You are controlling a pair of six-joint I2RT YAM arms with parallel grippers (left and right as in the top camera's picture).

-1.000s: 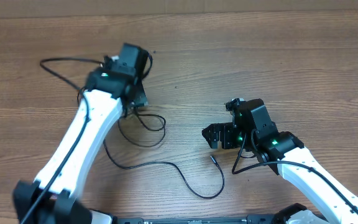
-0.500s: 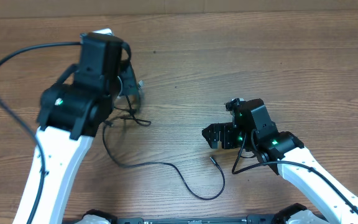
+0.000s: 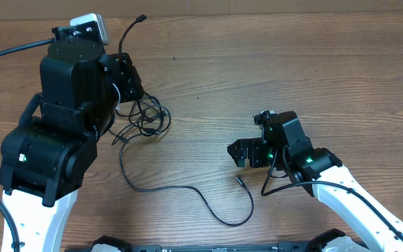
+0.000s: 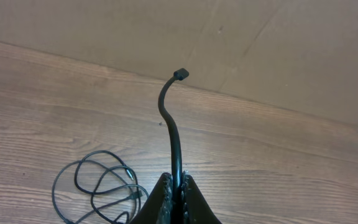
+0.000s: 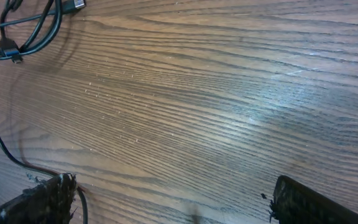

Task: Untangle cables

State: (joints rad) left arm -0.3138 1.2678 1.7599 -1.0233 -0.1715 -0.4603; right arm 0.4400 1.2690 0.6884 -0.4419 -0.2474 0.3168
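My right gripper should next grab the stretch (image 3: 159,104) just below my left gripper, on the black cable it holds above the loops of the tangle.
Thin black cables lie in a loose tangle (image 3: 142,119) on the wooden table, with one long cord (image 3: 187,189) trailing toward the front and ending in a small plug (image 3: 238,178). My left gripper (image 4: 178,186) is raised high and shut on one black cable (image 4: 171,130), whose plug end (image 3: 140,18) sticks up beyond the fingers. The loops also show in the left wrist view (image 4: 98,186), below and left of the jaws. My right gripper (image 3: 240,152) is open and empty, low over the table just above the loose plug. The tangle shows at the top left of the right wrist view (image 5: 23,31).
The wooden table (image 3: 257,70) ends at a cardboard wall (image 4: 166,31) along the back. Thicker black robot wiring (image 3: 5,52) (image 3: 275,182) arcs off the left arm and loops beside the right arm.
My left arm has risen almost straight up, lifting one cable up out of the pile. The loops have drawn together into a tighter tangle. The right arm has not moved.
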